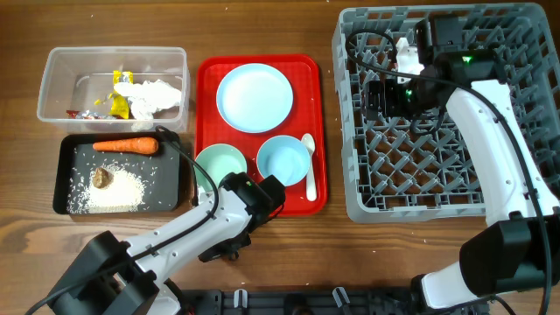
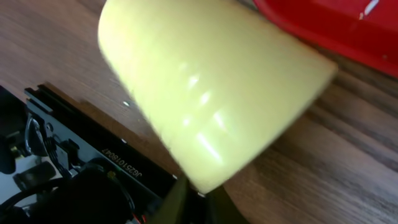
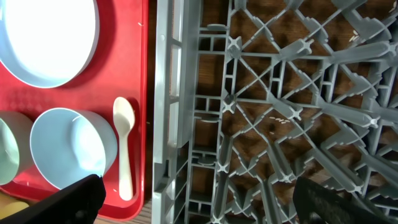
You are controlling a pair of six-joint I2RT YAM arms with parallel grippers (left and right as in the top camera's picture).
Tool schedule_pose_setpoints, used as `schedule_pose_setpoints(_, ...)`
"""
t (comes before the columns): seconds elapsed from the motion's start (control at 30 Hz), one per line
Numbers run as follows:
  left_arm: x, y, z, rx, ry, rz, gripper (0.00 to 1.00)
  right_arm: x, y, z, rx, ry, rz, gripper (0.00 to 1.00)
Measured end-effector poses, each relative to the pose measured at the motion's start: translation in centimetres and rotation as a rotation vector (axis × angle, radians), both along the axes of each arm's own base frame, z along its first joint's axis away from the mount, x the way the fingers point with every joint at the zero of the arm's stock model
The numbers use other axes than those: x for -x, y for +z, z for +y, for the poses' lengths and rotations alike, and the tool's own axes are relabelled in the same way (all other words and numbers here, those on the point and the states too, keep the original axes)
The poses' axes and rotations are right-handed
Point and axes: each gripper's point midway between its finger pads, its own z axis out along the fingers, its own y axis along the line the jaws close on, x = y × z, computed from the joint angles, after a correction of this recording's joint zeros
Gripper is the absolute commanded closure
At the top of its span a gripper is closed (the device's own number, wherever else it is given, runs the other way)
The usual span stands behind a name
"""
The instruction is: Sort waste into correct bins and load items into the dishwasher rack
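I will open my left gripper, back off and take the cup's side [image 2: 227, 146] deeper, because its fingers meet only the corner of the yellow cup's rim.
My left gripper [image 2: 199, 190] is shut on the rim of the small yellow cup [image 2: 211, 93], which fills the left wrist view above the wooden table, just in front of the red tray [image 2: 323, 25]. In the overhead view the left arm hides the cup. My right gripper [image 3: 202, 205] stands open over the left part of the grey dishwasher rack [image 3: 280, 93], nothing between its fingers. The plate [image 1: 255, 97], two bowls [image 1: 283, 161] [image 1: 220, 166] and the white spoon [image 1: 310, 166] lie on the red tray [image 1: 210, 79].
The clear tub [image 1: 61, 87] holds wrappers [image 1: 120, 96] and tissue [image 1: 157, 94]. The black tray [image 1: 70, 175] holds the carrot [image 1: 125, 145], rice [image 1: 114, 191] and a brown lump [image 1: 101, 177]. The rack [image 1: 350, 131] fills the right side.
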Motion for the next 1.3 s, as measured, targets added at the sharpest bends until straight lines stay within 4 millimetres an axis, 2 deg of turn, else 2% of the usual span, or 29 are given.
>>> schedule_pose_setpoints(0.23,0.1,0.3,0.5,-0.026,-0.006,0.004,0.96,0.0,0.0,0.0,0.001,0.003,-0.001,0.0)
schedule_pose_setpoints(0.37,0.2,0.5,1.0,-0.048,-0.015,0.007,0.83,0.0,0.0,0.0,0.001,0.004,-0.001,0.0)
schedule_pose_setpoints(0.47,-0.1,0.5,1.0,-0.051,-0.018,-0.007,0.68,0.0,0.0,0.0,0.001,0.004,-0.001,0.0)
schedule_pose_setpoints(0.53,-0.5,0.3,0.9,-0.047,-0.022,-0.025,0.66,0.0,0.0,0.0,0.001,0.004,-0.001,0.0)
schedule_pose_setpoints(1.03,-2.9,0.1,0.7,-0.058,-0.077,-0.132,0.65,0.0,0.0,0.0,0.002,0.007,-0.002,0.0)
schedule_pose_setpoints(1.3,-3.2,0.2,0.9,-0.068,-0.135,-0.125,0.75,0.0,0.0,0.0,0.002,0.006,-0.002,0.0)
